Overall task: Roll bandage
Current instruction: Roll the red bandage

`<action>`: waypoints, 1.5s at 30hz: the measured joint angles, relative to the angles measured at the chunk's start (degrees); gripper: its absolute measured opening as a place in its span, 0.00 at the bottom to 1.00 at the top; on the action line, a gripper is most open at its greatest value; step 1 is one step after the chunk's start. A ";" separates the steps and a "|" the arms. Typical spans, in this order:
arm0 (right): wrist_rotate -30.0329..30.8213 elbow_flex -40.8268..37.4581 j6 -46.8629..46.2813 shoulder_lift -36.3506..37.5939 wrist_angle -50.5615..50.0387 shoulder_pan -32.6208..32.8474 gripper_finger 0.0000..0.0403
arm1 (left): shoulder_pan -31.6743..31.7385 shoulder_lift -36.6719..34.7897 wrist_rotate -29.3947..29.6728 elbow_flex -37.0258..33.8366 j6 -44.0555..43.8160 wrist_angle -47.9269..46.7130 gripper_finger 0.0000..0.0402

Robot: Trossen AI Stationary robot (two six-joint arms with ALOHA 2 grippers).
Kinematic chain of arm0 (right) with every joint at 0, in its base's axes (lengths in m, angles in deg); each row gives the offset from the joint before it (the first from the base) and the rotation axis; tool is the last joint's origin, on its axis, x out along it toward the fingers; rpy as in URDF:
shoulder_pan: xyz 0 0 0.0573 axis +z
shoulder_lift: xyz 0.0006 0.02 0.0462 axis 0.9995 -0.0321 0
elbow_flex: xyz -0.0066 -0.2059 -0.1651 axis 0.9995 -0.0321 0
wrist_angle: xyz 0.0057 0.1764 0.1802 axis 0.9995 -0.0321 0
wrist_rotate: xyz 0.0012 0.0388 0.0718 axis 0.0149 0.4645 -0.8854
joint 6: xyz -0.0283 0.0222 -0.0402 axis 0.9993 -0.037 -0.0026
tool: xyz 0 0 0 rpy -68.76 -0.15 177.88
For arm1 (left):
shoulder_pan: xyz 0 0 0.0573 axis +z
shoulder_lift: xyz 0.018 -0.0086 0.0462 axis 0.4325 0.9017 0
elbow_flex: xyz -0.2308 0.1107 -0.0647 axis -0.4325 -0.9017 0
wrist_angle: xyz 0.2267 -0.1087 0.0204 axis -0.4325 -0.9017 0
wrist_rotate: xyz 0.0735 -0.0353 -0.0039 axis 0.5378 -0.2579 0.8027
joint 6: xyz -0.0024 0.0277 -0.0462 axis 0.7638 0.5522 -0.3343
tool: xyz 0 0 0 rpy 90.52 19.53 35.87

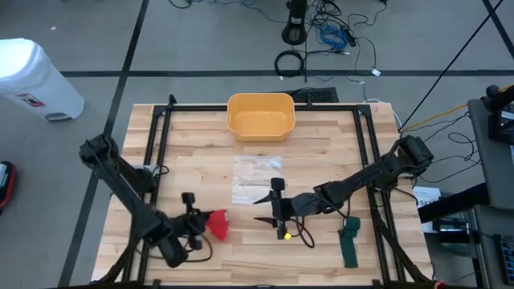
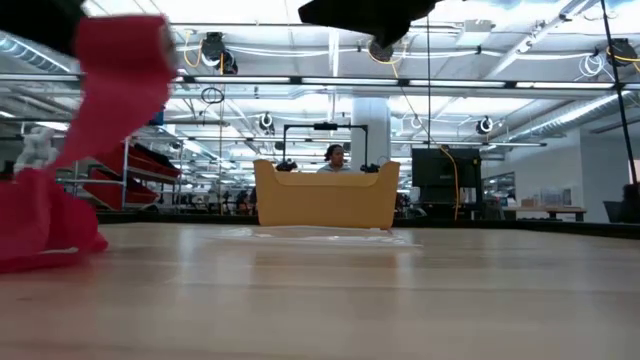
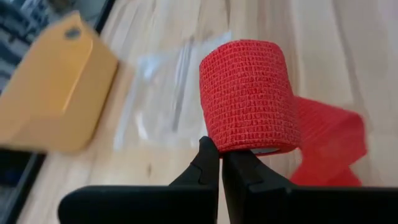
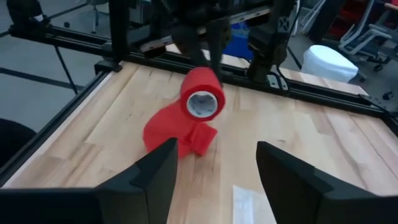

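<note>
The robot's left gripper needs to release the red bandage roll between the open fingertips of the robot's right gripper (image 1: pixel 251 211). The roll is now held near the table's front.
A red bandage roll (image 3: pixel 249 96) is held by my left gripper (image 3: pixel 219 163) near the table's front left. It also shows in the high view (image 1: pixel 218 225) and in the right wrist view (image 4: pixel 202 96). Its loose tail (image 4: pixel 171 134) lies heaped on the table under the roll. My right gripper (image 4: pixel 217 168) is open and empty. It stands to the right of the roll, pointing at it (image 1: pixel 269 202). A dark green bandage (image 1: pixel 349 242) lies flat at the front right. My left gripper pinches the red roll's wall at its near end (image 3: pixel 217 146) between its two fingers. I cannot tell whether one finger is inside the core. In the right wrist view the fingers (image 4: pixel 211 53) reach it from above. The roll hangs clear of the table, and its tail runs slack down to the heap.
A yellow bin (image 1: pixel 259 115) stands at the table's far middle. A clear plastic bag (image 1: pixel 257 178) lies flat between the bin and the grippers. A black frame (image 1: pixel 161 128) runs along the table's edges. People and shelves show in the room beyond the table.
</note>
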 joint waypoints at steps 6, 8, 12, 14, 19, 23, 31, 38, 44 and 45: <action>0.38 0.00 1.60 0.00 3.24 -0.10 0.47 | 5.93 -3.25 -5.55 0.02 19.73 12.19 0.01; 0.24 0.00 2.43 0.06 4.16 -0.06 0.47 | 8.06 -4.01 -7.62 0.02 23.88 14.62 0.01; 0.06 0.00 2.54 0.15 2.66 -0.06 0.47 | 12.52 -5.35 -12.27 0.02 29.65 18.67 0.01; 0.07 0.00 2.60 0.15 2.65 -0.08 0.47 | 14.80 -5.79 -14.97 0.02 31.56 20.46 0.01; 0.16 0.00 2.95 0.15 2.78 -0.62 0.47 | 18.91 -6.04 -20.89 1.15 34.45 21.90 0.01; 0.13 0.00 2.95 0.15 2.78 -1.79 0.47 | 20.41 -6.04 -23.19 2.65 35.88 21.89 0.01; -0.56 0.00 2.95 0.20 3.63 -2.94 0.40 | 22.28 -6.04 -26.51 3.65 35.86 21.81 0.01; -1.37 0.00 2.51 0.28 3.68 -2.88 0.10 | 23.55 -6.04 -29.18 3.63 35.38 24.76 0.02; -1.64 0.00 2.43 0.35 4.65 -2.78 0.02 | 22.92 -6.04 -30.15 3.63 33.04 25.92 0.16; -0.95 0.00 3.12 0.33 4.90 -2.57 0.01 | 22.55 -6.13 -29.92 3.63 32.35 25.80 0.20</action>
